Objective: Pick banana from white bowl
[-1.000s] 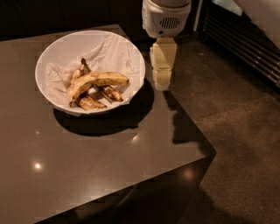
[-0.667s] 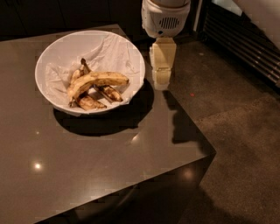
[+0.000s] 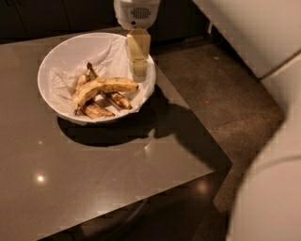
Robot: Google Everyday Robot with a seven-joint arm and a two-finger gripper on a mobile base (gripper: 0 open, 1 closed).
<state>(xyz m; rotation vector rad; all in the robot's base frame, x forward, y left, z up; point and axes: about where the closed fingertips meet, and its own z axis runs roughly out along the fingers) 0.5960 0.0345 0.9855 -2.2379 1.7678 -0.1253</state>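
Observation:
The robot's gripper should next go to the long yellow banana lying on the smaller, darker bananas and close around its middle (image 3: pixel 108 84).
The white bowl (image 3: pixel 49 70) sits on the dark table, lined with white paper. The banana (image 3: pixel 102 86), long, curved and yellow with brown speckles, lies across the bowl's middle on top of smaller, darker bananas (image 3: pixel 97 111). My gripper (image 3: pixel 139 74) hangs down from its white wrist (image 3: pixel 136 12) over the bowl's right inner side. Its tip is just above and to the right of the banana's right end, and appears not to touch it. Nothing is seen held.
The brown table (image 3: pixel 94 179) ends in a corner at the right front (image 3: pixel 230 164). A speckled floor (image 3: pixel 221 89) lies beyond it. Large white robot parts fill the upper right (image 3: pixel 254 28) and lower right (image 3: pixel 273 197). Dark cabinets stand behind.
The gripper has moved left, from beside the bowl's right rim to over the bowl's right inner side near the banana's end. White robot parts now fill the right side of the view.

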